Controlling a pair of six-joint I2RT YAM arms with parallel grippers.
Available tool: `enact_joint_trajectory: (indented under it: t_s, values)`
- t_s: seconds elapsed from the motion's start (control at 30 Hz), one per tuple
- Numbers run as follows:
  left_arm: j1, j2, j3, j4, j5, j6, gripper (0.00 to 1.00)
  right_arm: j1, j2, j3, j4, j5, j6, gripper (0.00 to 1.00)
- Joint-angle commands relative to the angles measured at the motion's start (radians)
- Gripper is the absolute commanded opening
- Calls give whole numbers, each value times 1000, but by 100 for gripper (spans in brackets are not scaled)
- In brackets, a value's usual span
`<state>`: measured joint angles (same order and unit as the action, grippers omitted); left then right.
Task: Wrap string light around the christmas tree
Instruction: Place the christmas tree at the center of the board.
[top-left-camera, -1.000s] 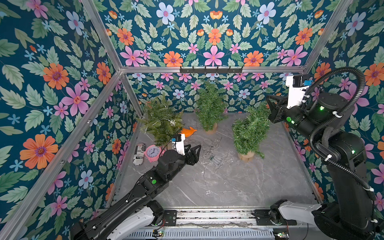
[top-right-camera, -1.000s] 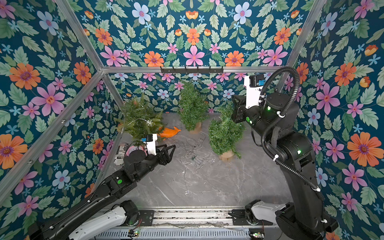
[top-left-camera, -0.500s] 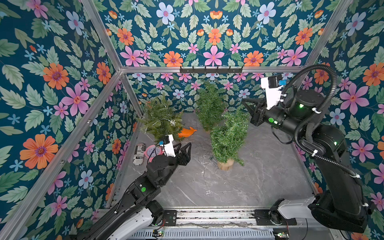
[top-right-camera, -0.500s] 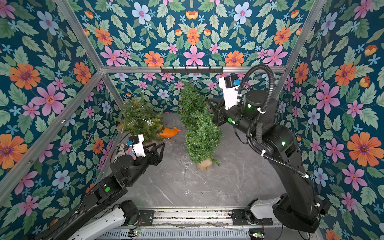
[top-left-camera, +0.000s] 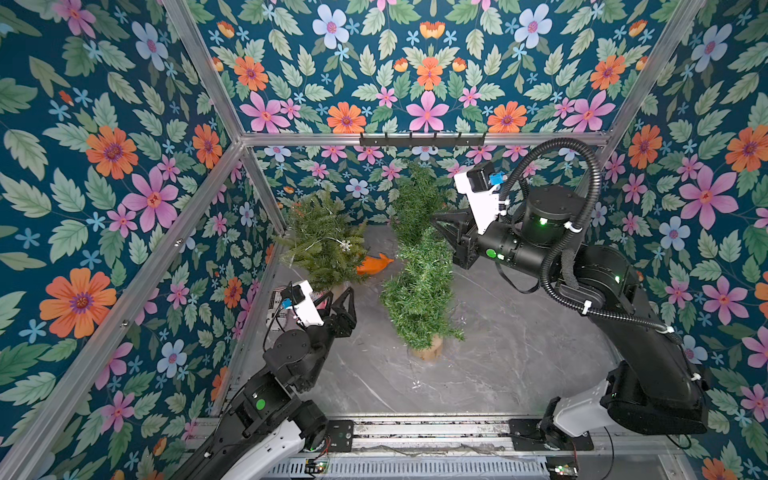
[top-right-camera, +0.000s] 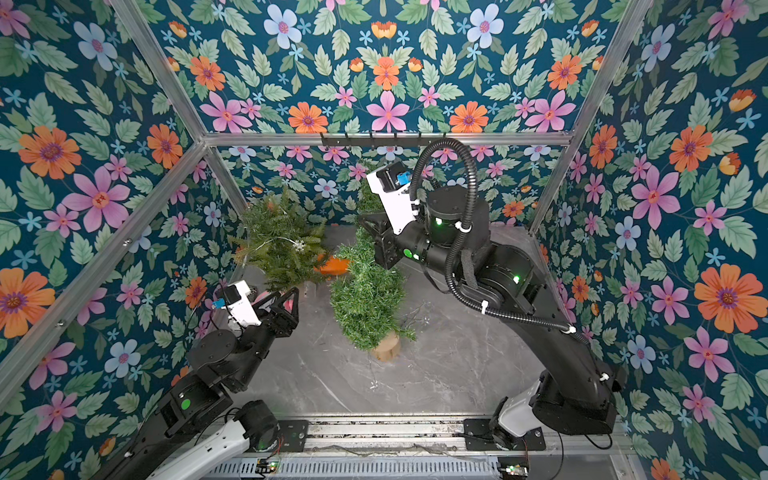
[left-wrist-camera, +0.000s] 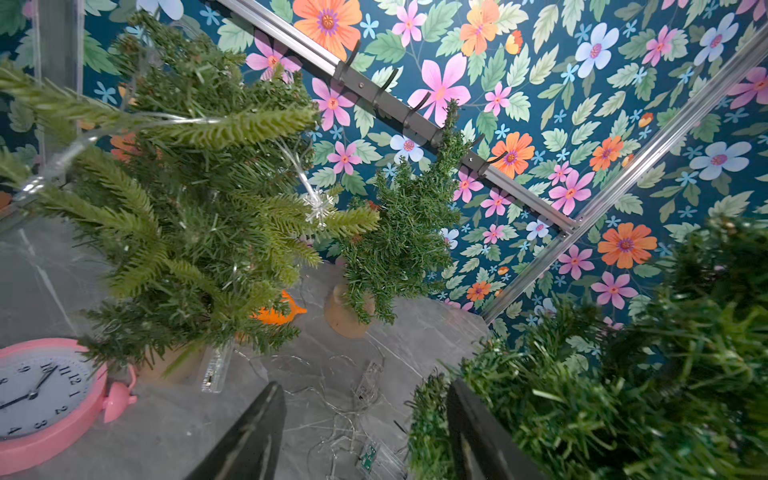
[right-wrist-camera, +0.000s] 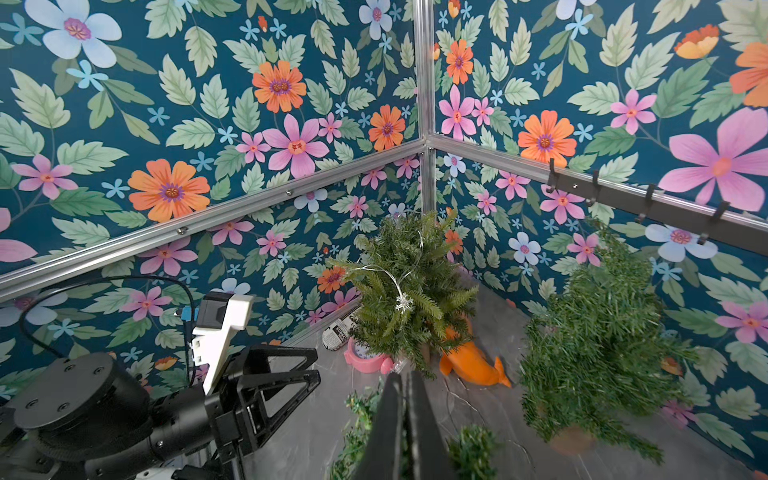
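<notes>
Next, I release the dark green christmas tree from my right gripper on the grey floor (top-left-camera: 385, 349) next to my open left gripper.
My right gripper (top-left-camera: 438, 227) (top-right-camera: 368, 226) is shut on the top of a dark green christmas tree (top-left-camera: 419, 286) (top-right-camera: 365, 299) with a wooden base (top-left-camera: 430, 352), mid-floor. In the right wrist view its fingers (right-wrist-camera: 402, 380) are pressed together with green sprigs on both sides. My left gripper (top-left-camera: 341, 300) (top-right-camera: 286, 297) is open, left of that tree. Between its spread fingers (left-wrist-camera: 365, 399), a loose clear string light (left-wrist-camera: 349, 415) lies tangled on the floor. The held tree (left-wrist-camera: 623, 374) is clear of both fingers of my left gripper.
A lighter tree (top-left-camera: 324, 249) in the back left corner carries a light strand with a snowflake (top-left-camera: 345, 245). Another tree (top-left-camera: 415, 199) stands at the back wall. An orange fish toy (top-left-camera: 374, 264), a pink clock (left-wrist-camera: 45, 399) and a hook rail (top-left-camera: 422, 139) are around.
The right gripper has carried the tree from the right side leftward toward the floor's middle. The left gripper has drawn back to the left, still open.
</notes>
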<state>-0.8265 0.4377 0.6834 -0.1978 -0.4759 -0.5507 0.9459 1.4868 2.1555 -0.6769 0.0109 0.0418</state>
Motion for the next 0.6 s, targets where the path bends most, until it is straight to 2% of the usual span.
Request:
enact_joint_trajectory:
  t_s: [0.0, 0.17, 0.57]
  values:
    - [0, -14, -7, -16, -36, -9, 65, 28, 2, -14, 138, 7, -10, 0]
    - [-1, -31, -4, -36, -65, -13, 65, 49, 41, -16, 175, -23, 13, 0]
    - [0, -66, -5, -110, -88, -49, 65, 69, 206, 94, 156, -58, 32, 0]
